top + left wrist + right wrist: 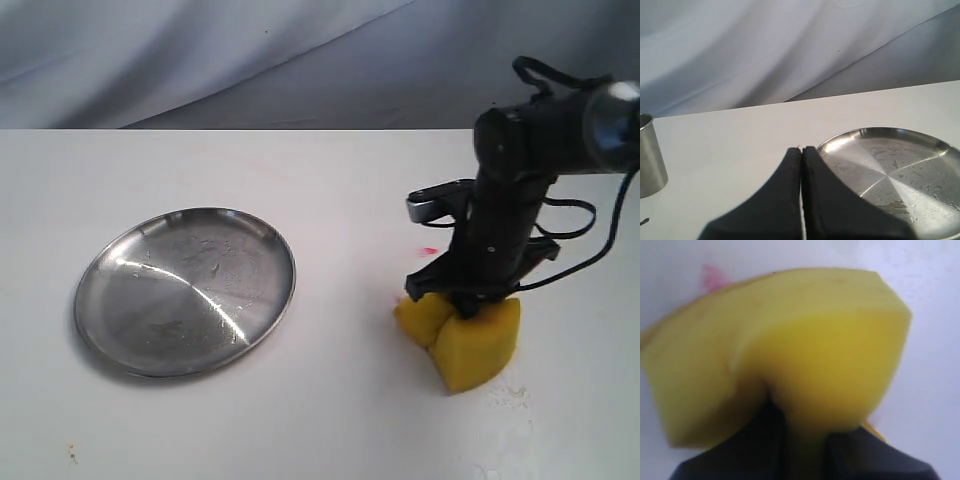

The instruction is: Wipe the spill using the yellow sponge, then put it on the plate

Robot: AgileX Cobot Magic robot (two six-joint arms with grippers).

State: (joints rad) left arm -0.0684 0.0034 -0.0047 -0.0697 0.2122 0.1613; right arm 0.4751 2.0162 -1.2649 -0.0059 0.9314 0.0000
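Next, my right gripper releases the yellow sponge on the steel plate's half (153, 274) that lies farthest away from the pink streaks.
The yellow sponge (462, 340) rests on the white table at the right, pinched in its middle so both ends bulge out. My right gripper (462, 300) is shut on it from above; the sponge (790, 350) fills the right wrist view, squeezed between the dark fingers (755, 440). The steel plate (100, 275) lies to the left, bare. My left gripper (801, 150) is shut on nothing, out of the fixed camera's view and away from the plate (840, 139). The spill is on the table just behind the sponge.
Thin red-pink streaks (428, 250) mark the table just behind the sponge, and one streak (714, 277) shows past it in the right wrist view. A steel cup (650, 155) stands off to the side in the left wrist view. A grey cloth backdrop hangs behind the table.
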